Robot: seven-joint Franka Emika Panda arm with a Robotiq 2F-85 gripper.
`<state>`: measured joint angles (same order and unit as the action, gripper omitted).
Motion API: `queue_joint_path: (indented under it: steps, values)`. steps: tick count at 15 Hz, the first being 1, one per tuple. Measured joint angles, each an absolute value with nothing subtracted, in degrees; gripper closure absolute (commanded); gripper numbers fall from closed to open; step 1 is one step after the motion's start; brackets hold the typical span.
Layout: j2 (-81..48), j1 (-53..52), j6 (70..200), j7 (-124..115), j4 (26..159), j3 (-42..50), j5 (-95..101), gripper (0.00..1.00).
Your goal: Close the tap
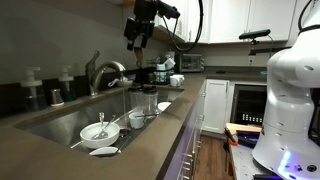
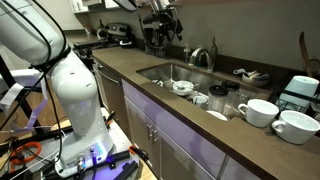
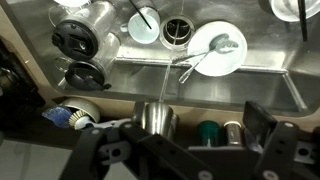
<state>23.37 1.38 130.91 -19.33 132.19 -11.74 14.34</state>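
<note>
The robot's gripper should next move above the tap's lever handle [image 1: 96,56] and shut its empty fingers there, ready to push the handle.
The brushed-steel tap [image 1: 106,72] stands behind the sink with its arched spout over the basin. It also shows in an exterior view [image 2: 203,57]. A thin stream of water falls from it. My gripper [image 1: 138,38] hangs high above the counter, above and to the right of the tap, also seen in an exterior view [image 2: 160,25]. In the wrist view the gripper [image 3: 180,142] is open and empty. The tap's steel body [image 3: 157,118] lies far below, nearer one finger. I cannot make out the lever handle.
The sink [image 1: 60,122] holds a white bowl with a spoon [image 3: 215,50], glasses [image 1: 148,100] and cups. Two pump dispensers [image 1: 33,90] stand beside the tap. White mugs [image 2: 258,112] sit on the counter. Cabinets hang above.
</note>
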Motion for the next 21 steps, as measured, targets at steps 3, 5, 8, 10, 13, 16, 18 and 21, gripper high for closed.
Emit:
queue_joint_path:
  steps: [3,5,8,10,13,16,18,21]
  values:
    - [23.3,1.6,133.1,-20.9,132.4,-11.7,15.3,0.00]
    - [22.9,2.8,139.0,-24.2,132.8,-12.2,19.4,0.00]
    - [21.5,5.9,148.7,-29.4,132.9,-13.6,26.3,0.01]
    - [20.3,8.6,153.7,-32.3,132.8,-14.6,30.5,0.25]
    - [17.6,11.9,159.1,-35.5,131.5,-15.6,35.7,0.42]
    - [14.1,14.2,162.1,-37.5,128.4,-16.0,39.1,0.61]
    - [11.4,15.0,163.1,-37.8,125.7,-16.1,40.0,0.74]
    - [7.1,15.0,163.5,-38.1,121.1,-16.3,40.8,0.93]
